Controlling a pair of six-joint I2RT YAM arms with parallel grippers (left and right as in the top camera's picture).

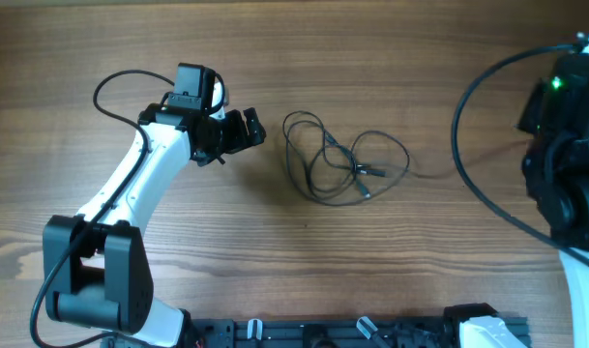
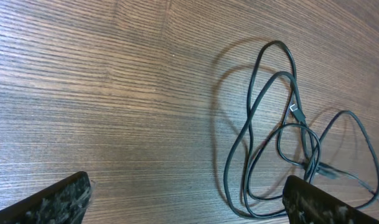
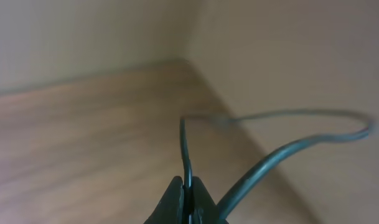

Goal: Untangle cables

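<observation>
I need to let go of the piece of thin cable with my right gripper on the bare table [image 1: 475, 238], between the tangle and my right gripper's arm.
The cables [image 1: 342, 164] are thin black cords lying in a loose tangle of loops at the table's middle. In the left wrist view the cables [image 2: 267, 143] lie at the right, with a small plug tip near the top. My left gripper [image 1: 244, 129] is open and empty, just left of the tangle; in its own view the left gripper [image 2: 186, 199] has its right finger over the tangle's lower edge. My right gripper [image 3: 188, 183] is shut on one thin cable strand [image 3: 184, 143]. A faint strand [image 1: 468, 164] runs from the tangle toward the right arm.
A thick black robot cable [image 1: 465, 116] arcs near the right arm. Another robot cable [image 1: 115, 87] loops at the left arm. The table's right edge and a wall show in the right wrist view.
</observation>
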